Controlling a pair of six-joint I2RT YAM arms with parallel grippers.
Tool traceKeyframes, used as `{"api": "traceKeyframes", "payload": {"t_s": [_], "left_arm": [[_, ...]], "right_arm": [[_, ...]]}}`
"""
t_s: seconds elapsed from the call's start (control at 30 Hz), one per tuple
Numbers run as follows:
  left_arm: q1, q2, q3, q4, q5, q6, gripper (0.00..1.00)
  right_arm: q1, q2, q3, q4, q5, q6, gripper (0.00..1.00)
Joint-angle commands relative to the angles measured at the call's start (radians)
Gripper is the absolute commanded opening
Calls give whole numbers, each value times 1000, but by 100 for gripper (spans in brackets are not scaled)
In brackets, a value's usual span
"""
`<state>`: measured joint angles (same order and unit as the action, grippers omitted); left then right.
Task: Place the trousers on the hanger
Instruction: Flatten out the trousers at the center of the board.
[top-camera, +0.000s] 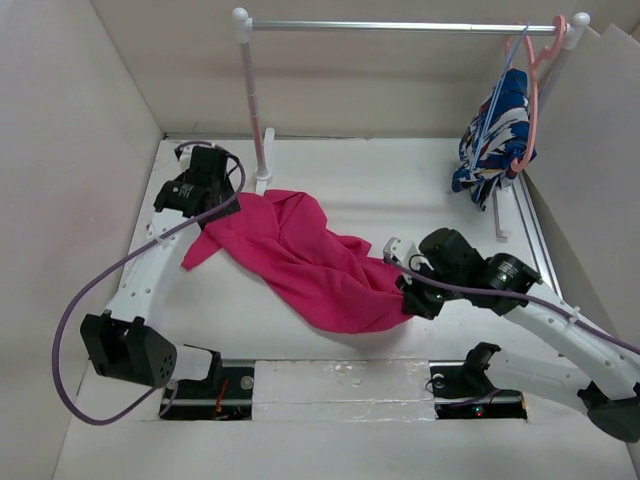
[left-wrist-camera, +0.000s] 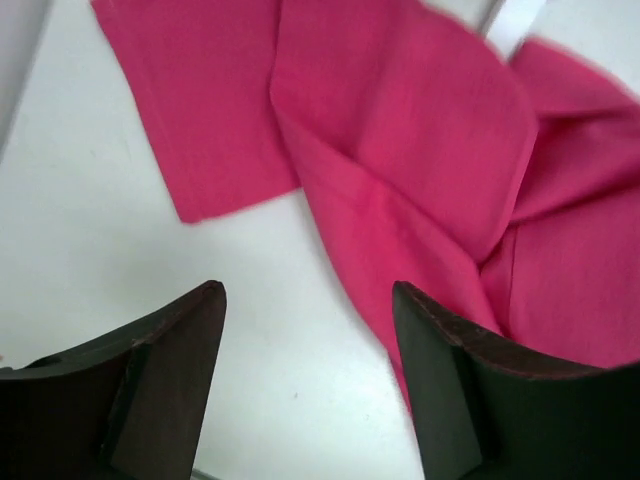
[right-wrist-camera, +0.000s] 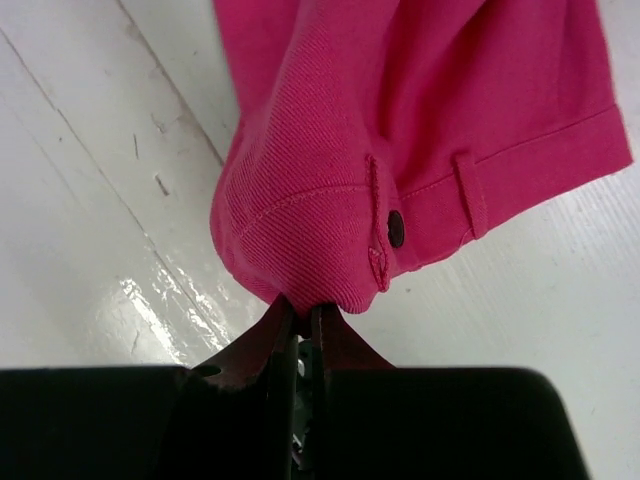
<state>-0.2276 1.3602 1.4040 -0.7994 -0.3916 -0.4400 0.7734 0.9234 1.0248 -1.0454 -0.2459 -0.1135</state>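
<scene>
My right gripper will release the corner of the trousers' waistband on the scuffed white strip (top-camera: 371, 380) between the black arm bases.
The magenta-pink trousers (top-camera: 305, 260) are bunched, the legs toward the left and the waistband held up above the white table toward the right. My right gripper (top-camera: 412, 296) is shut on the waistband edge; the right wrist view shows the pinched fold of the trousers (right-wrist-camera: 330, 200) with a dark button (right-wrist-camera: 396, 228) and belt loops. My left gripper (left-wrist-camera: 308, 300) is open and empty, above bare table beside a trouser leg (left-wrist-camera: 400, 170); it hovers at the far left of the top view (top-camera: 203, 183). The light-blue hanger (top-camera: 503, 80) hangs on the rail at the far right.
A clothes rail (top-camera: 400, 26) spans the back on a white post (top-camera: 253, 100). A salmon-pink hanger (top-camera: 535, 80) and a blue-and-white patterned garment (top-camera: 495, 140) hang at its right end. Walls close in on left, back and right.
</scene>
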Motion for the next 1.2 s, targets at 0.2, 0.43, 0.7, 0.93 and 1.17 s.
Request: {"api": "traceKeyframes", "payload": {"t_s": [0.2,0.43,0.7,0.93,1.17], "left_arm": [[63,-311,-548,231,226,-260,64],[172,-92,-640,491,279,-281,79],[172,123,-609,718,373,-324,71],[172,-54,-508,582,314,-312,0],[172,-393,-151,152,76,-230,0]], "right_arm": [[-103,17,194,76,227,32,0],[-266,78,343,99,97,-103,0],[-276,14,265,146,-16,-107,0],[-276,9,279,140,-15,-126,0],[-287,22,480,41,74,-199,0]]}}
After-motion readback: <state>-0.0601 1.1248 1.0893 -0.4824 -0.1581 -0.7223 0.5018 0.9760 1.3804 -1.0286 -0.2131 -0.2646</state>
